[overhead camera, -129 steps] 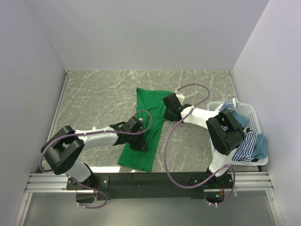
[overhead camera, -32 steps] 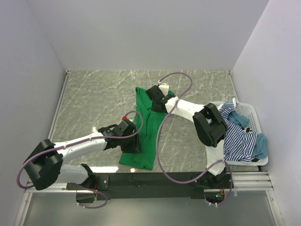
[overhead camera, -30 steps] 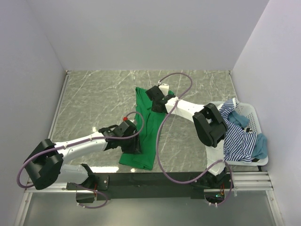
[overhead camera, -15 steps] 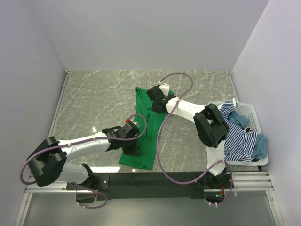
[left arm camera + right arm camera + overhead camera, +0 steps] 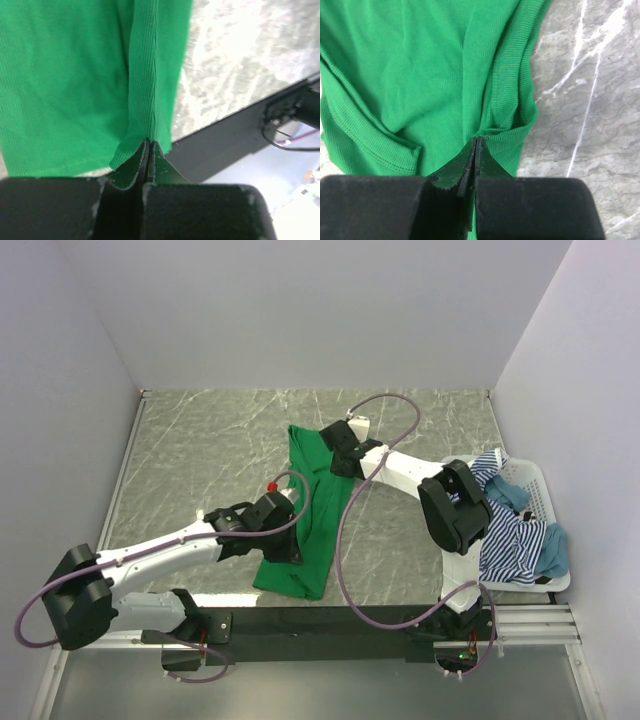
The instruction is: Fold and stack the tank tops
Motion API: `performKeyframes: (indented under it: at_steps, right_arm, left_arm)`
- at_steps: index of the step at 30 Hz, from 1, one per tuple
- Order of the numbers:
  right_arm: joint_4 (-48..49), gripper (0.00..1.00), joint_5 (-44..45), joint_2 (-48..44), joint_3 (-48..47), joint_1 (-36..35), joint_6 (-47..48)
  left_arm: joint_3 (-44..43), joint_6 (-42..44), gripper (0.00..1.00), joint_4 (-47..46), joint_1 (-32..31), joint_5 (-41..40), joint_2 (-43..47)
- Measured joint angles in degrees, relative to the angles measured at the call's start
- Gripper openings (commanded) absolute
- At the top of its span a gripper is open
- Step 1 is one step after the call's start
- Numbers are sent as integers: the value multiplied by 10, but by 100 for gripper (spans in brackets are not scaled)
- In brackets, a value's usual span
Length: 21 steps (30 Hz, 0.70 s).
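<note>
Next, my right gripper opens and takes the inner edge of its fold (image 5: 467, 124), because the green tank top's outer edge bunches up into a loop there.
The bright green tank top (image 5: 322, 502) lies lengthwise on the marble table, folded into a narrow strip. My left gripper (image 5: 284, 546) is shut on the cloth towards its near end, well in from the left edge; the left wrist view shows the jaws pinching a ridge of green cloth (image 5: 150, 75) at my left gripper (image 5: 150, 142). My right gripper (image 5: 341, 454) is shut on the far right edge; the right wrist view shows the green ribbed strap (image 5: 512, 85) pinched at my right gripper (image 5: 477, 139). The navy-and-white striped top (image 5: 505, 540) and the teal top (image 5: 555, 552) lie in the basket.
The white slatted basket (image 5: 535, 475) stands at the right edge of the table, beside the right arm's base. A black rail (image 5: 330, 620) runs along the near edge, just below the green top's hem. Grey walls close the left, back and right.
The right gripper carried the top's right edge leftward, narrowing the cloth, then shifted slightly right. The left gripper moved down and left along the near hem, then a little right.
</note>
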<state>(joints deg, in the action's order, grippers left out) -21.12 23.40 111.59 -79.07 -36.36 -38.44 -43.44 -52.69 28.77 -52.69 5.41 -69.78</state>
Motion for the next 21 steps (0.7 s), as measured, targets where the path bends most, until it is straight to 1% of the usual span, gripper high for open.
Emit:
performKeyframes:
  at_steps: [9,15,21]
  right_arm:
    - [-10,0,2,3,-33,2,14]
    - [-7,0,-4,10,-43,2,28]
    - [-4,0,-12,39,-69,-5,51]
  left_arm:
    - [-3,-18,1,23,-11,12,45]
    - [24,-30,1,24,-17,12,71]
    - [44,-41,1,23,-18,12,77]
